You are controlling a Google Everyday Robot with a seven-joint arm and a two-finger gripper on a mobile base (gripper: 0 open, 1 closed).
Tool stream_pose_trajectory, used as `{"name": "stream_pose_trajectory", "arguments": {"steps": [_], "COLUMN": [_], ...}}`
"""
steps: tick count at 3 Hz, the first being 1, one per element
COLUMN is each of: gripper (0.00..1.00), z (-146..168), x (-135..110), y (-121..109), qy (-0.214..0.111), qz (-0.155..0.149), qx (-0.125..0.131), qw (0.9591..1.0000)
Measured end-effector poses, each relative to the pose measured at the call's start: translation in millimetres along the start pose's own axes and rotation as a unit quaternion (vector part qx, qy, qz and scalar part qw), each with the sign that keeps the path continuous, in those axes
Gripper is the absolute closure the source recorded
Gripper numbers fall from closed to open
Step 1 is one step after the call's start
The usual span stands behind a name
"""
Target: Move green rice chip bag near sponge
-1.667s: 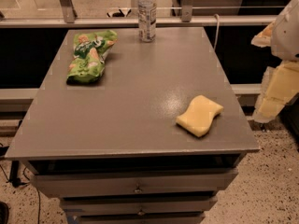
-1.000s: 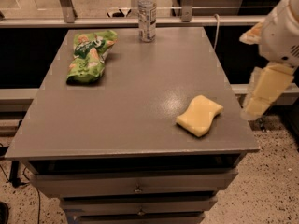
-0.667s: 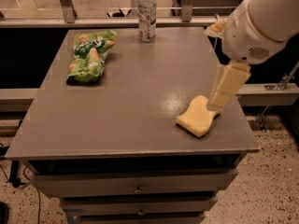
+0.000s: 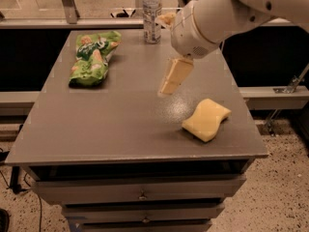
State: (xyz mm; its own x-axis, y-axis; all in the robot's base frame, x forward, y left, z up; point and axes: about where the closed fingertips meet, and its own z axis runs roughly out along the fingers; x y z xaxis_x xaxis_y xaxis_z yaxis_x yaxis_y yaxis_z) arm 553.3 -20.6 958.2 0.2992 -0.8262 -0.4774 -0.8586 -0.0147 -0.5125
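The gripper I have will close on the middle of the green rice chip bag's side (image 4: 102, 61) that faces the sponge.
The green rice chip bag (image 4: 93, 57) lies crinkled at the far left of the grey table (image 4: 111, 124). The sponge (image 4: 206, 119), a pale yellow block with wavy sides, lies near the front right. My gripper (image 4: 164, 55) hangs above the middle-right of the table, between bag and sponge, up and left of the sponge. It is open and empty. One cream-yellow finger (image 4: 175, 75) points down toward the table. The other finger (image 4: 167, 19) shows behind the white wrist.
A clear plastic water bottle (image 4: 151, 14) stands at the table's far edge, just left of my arm. The white arm (image 4: 227, 13) reaches in from the upper right. Drawers (image 4: 140, 195) sit under the tabletop. A rail runs behind the table.
My arm has swung in from the right edge of the view to over the table, passing above the sponge toward the left. The bag, sponge and bottle have not moved.
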Motion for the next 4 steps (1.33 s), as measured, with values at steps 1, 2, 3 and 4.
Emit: {"name": "stream_pose_trajectory", "arguments": {"steps": [1, 2, 3, 4], "gripper": [0.0, 0.0, 0.0, 0.0], "z": [0.0, 16.8, 56.0, 105.3], "x": [-0.1, -5.9, -17.9, -32.8], "y": [0.0, -1.7, -13.3, -30.8], "qy": [0.0, -0.017, -0.047, -0.08], "qz": [0.0, -0.015, -0.033, -0.034], "qx": [0.0, 0.005, 0.01, 0.017], "qw": [1.0, 0.9997, 0.9983, 0.9961]}}
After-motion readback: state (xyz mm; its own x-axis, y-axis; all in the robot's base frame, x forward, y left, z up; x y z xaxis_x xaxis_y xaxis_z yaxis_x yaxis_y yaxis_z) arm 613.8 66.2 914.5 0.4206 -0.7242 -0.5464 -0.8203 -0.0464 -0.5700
